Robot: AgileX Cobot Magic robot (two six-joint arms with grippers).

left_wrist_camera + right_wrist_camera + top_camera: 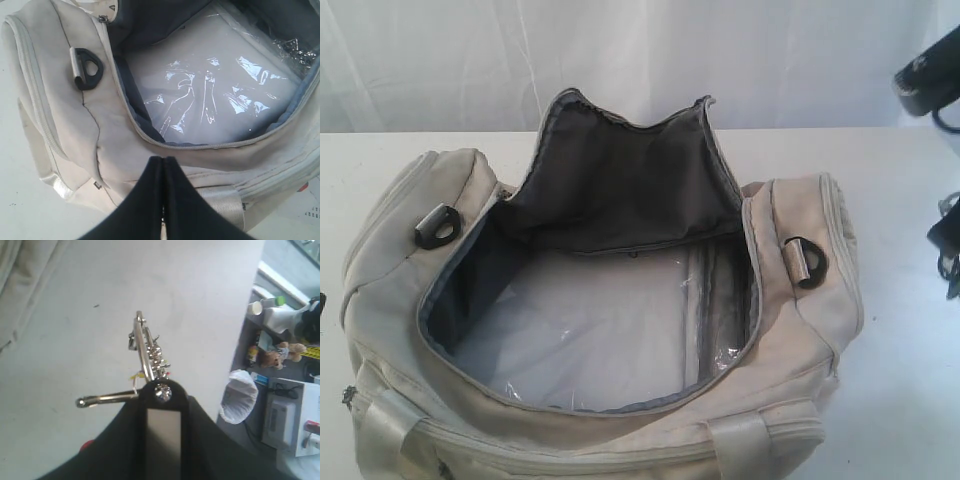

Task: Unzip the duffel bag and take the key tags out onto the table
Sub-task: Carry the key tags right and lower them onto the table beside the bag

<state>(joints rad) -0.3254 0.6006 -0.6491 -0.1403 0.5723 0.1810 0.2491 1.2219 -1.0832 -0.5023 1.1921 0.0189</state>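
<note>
I will release the key tags with my right gripper on the white table (pixel 870 350), close beside the duffel bag's end.
The cream duffel bag (pixel 410 260) lies unzipped on the white table (pixel 910 380), its flap folded back to show dark grey lining. My left gripper (pixel 163 160) is shut on nothing, just above the bag's (pixel 55 100) near side wall and strap. My right gripper (pixel 161 390) is shut on the key tags (pixel 147 352): a black tag sits between the fingers, and metal rings, a yellow bit and a red tag hang beyond the tips. They hang over the bare table (pixel 190 300), beside the bag's end (pixel 20 270). In the exterior view only part of the right arm (pixel 945 240) shows, at the right edge.
A clear plastic sheet (pixel 590 330) covers the bag's floor. Black D-rings (pixel 438 225) (pixel 807 262) sit on both ends. The table's edge (pixel 245 330) runs close to the right gripper, with a white bin (pixel 240 395) beyond it. A white curtain hangs behind.
</note>
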